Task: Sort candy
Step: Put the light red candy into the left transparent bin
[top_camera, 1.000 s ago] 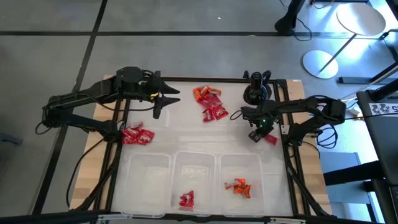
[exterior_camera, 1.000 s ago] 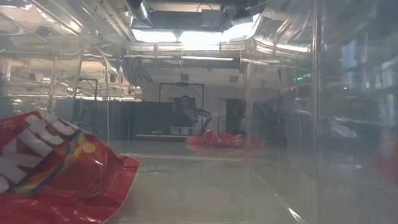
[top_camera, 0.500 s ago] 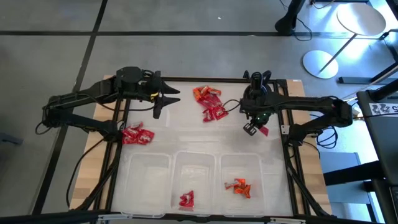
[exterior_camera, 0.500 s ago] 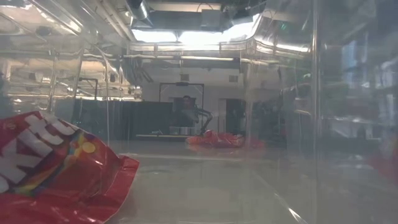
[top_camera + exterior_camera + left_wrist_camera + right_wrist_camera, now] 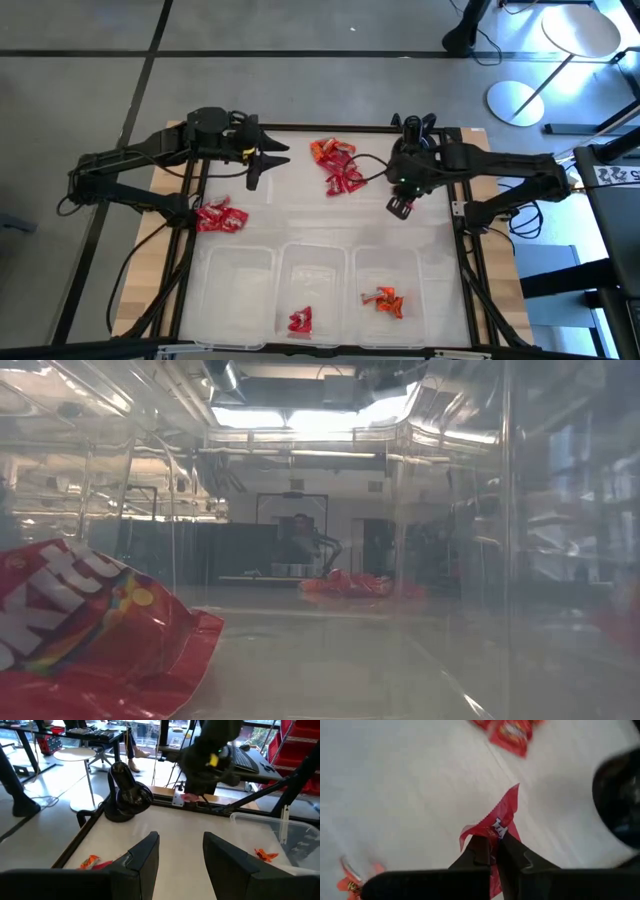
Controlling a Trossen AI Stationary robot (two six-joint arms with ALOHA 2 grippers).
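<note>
The small red packet will drop from my right gripper inside the empty clear bin [image 5: 257, 280], toward the side of the middle bin.
Candy lies in a red and orange heap [image 5: 337, 168] at the table's far middle and a red heap [image 5: 220, 216] at the left. A red packet [image 5: 300, 320] sits in the middle clear bin, and orange pieces [image 5: 385, 300] lie in the right bin. My right gripper [image 5: 400, 207] hangs above the table's right part, shut on a small red packet [image 5: 505, 815]. My left gripper [image 5: 262, 165] waits open at the far left, its fingers [image 5: 145, 857] holding nothing. My right gripper pinches the red packet by one end [image 5: 493, 833] between its two fingers. The fingers come from above, pointing steeply down. The packet is lifted clear of the table, and its free end [image 5: 512, 795] sticks out past the fingertips.
Three clear bins [image 5: 240, 262] stand in a row along the near edge. A black frame [image 5: 196, 200] runs round the table. In the low view a big red packet [image 5: 90, 630] lies close behind a bin wall.
My right gripper has risen from the table near its right edge and swung toward the middle and far side, tipping as it went. The red packet has gone up with it, lifted clear of the table.
</note>
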